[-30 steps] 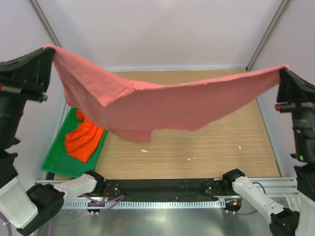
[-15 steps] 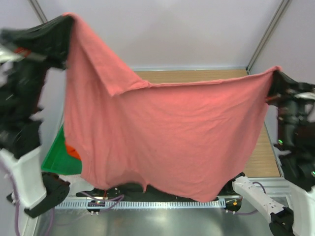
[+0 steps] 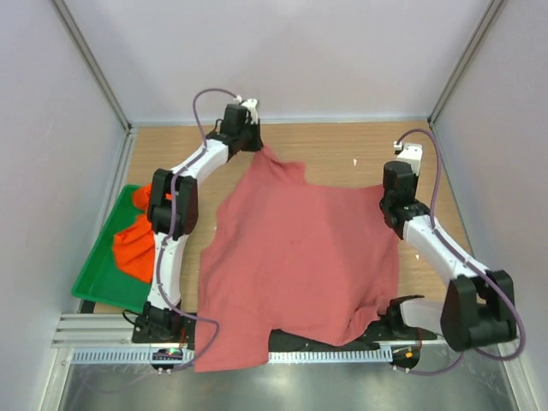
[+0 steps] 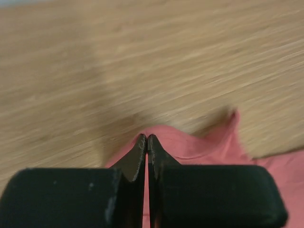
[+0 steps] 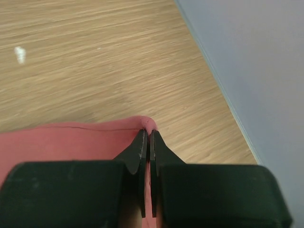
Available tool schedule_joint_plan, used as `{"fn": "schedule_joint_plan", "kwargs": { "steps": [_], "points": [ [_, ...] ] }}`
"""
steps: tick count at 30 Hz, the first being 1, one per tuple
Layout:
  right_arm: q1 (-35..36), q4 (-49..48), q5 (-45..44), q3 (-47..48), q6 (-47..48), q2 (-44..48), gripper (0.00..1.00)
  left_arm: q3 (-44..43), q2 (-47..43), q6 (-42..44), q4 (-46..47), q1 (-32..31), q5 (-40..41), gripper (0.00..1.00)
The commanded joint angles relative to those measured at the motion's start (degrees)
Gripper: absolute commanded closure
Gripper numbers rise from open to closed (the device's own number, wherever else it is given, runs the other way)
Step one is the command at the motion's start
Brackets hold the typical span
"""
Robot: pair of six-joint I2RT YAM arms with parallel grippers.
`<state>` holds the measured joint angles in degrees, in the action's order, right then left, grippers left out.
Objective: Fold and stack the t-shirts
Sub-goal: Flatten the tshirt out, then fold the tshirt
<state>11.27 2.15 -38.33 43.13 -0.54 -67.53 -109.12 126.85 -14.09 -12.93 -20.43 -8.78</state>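
The robot's right gripper needs to release the pink t-shirt's corner on top of the t-shirt's own cloth [image 3: 396, 196], near its right edge.
The pink t-shirt [image 3: 300, 257] lies spread over the wooden table, its near edge hanging over the front rail. My left gripper [image 3: 253, 147] is shut on its far left corner; the left wrist view shows the jaws [image 4: 147, 138] pinching pink cloth [image 4: 204, 145] low over the wood. My right gripper [image 3: 392, 205] is shut on the right corner; the right wrist view shows the jaws [image 5: 147, 135] closed on the hem [image 5: 71, 142]. The orange t-shirt [image 3: 137, 240] lies crumpled in the green tray.
The green tray [image 3: 98, 287] sits at the table's left edge. Grey walls close in the table on three sides. Small white specks [image 3: 356, 161] lie on the wood near the back. The black front rail [image 3: 317, 342] runs under the shirt's near edge.
Both arms have swung down and forward from high up. The pink shirt, which hung stretched in the air, now lies laid out on the table, both corners still gripped.
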Motion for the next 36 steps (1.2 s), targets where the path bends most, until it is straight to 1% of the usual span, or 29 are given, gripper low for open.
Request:
{"fn": "schedule_joint_plan", "kwargs": {
  "steps": [1, 2, 3, 5, 6, 8, 10, 12, 13, 14, 15, 16, 17, 18, 20, 23, 27, 28, 31, 33, 35, 36],
  "points": [
    [-8.4, -15.2, 5.3, 1.2, -3.9, -6.5, 0.99, -6.8, 3.3, -3.3, 9.1, 2.6, -3.7, 1.00],
    [-10.1, -15.3, 7.5, 2.0, -4.6, -9.0, 0.99, -8.3, 5.5, -3.8, 9.3, 2.7, -3.2, 1.00],
    [-10.6, -16.3, 10.3, 2.8, -4.3, -12.9, 0.99, -12.0, 7.3, -3.9, 9.2, 2.9, -4.0, 1.00],
    [-13.9, -17.2, 14.8, 5.4, -2.9, -16.7, 0.99, -15.6, 11.7, -5.2, 8.6, 3.5, -4.8, 1.00],
    [-14.7, -17.0, 16.9, 6.4, -0.9, -19.8, 0.99, -17.1, 12.6, -5.7, 8.4, 3.8, -4.9, 1.00],
    [-16.1, -16.0, 20.9, 9.9, 0.3, -22.2, 0.99, -20.3, 14.6, -6.2, 8.3, 4.5, -4.9, 1.00],
    [-17.4, -18.7, 23.6, 10.7, 0.4, -25.5, 0.99, -22.2, 15.4, -7.0, 9.1, 5.5, -4.1, 1.00],
    [-20.0, -19.0, 28.3, 13.9, 0.3, -28.4, 0.99, -23.6, 16.4, -7.8, 9.2, 6.4, -3.6, 1.00],
    [-20.8, -18.6, 30.7, 17.6, 0.3, -32.4, 0.98, -25.0, 16.8, -9.1, 9.8, 7.4, -3.6, 1.00],
    [-21.4, -15.7, 34.9, 20.1, 0.3, -34.3, 0.98, -26.0, 17.2, -9.8, 10.1, 7.9, -3.4, 1.00],
    [-21.9, -13.5, 36.1, 22.9, 0.3, -36.3, 0.98, -26.6, 17.9, -11.3, 10.8, 8.9, -3.2, 1.00],
    [-21.9, -11.4, 37.0, 28.3, 0.3, -38.4, 0.97, -27.3, 18.3, -12.0, 11.3, 9.3, -3.2, 1.00],
    [-22.0, -9.4, 37.5, 30.6, 0.3, -41.5, 0.97, -28.9, 18.6, -12.6, 11.5, 9.8, -3.9, 1.00],
    [-21.9, -7.2, 39.9, 32.2, 0.3, -42.8, 0.97, -29.4, 19.2, -13.2, 11.9, 10.1, -4.2, 1.00],
    [-21.9, -6.6, 39.7, 34.9, -0.2, -44.5, 0.96, -30.4, 19.6, -13.4, 12.0, 10.4, -4.7, 1.00],
    [-21.9, -6.9, 40.2, 36.0, -0.7, -45.0, 0.93, -30.1, 19.9, -13.6, 12.0, 10.4, -5.4, 1.00],
    [-21.9, -6.1, 41.8, 36.4, -0.8, -44.2, 0.92, -27.6, 19.2, -14.7, 11.9, 10.4, -6.7, 1.00],
    [-22.0, -5.5, 42.2, 36.8, -0.8, -43.9, 0.91, -26.9, 18.6, -14.7, 11.9, 10.4, -7.0, 1.00],
    [-22.0, 0.3, 41.1, 37.5, -0.3, -42.5, 0.92, -24.2, 15.2, -15.1, 11.3, 10.4, -7.7, 1.00],
    [-22.0, 1.8, 40.9, 36.2, 0.1, -40.0, 0.92, -22.7, 13.3, -14.9, 10.1, 10.4, -8.2, 1.00],
    [-22.0, 4.1, 40.5, 34.6, 0.2, -38.7, 0.91, -19.4, 11.1, -14.7, 9.2, 10.4, -7.8, 1.00],
    [-22.0, 5.1, 40.8, 34.4, 0.2, -38.3, 0.91, -18.1, 8.7, -14.5, 8.0, 10.4, -7.4, 1.00]
  ]
}}
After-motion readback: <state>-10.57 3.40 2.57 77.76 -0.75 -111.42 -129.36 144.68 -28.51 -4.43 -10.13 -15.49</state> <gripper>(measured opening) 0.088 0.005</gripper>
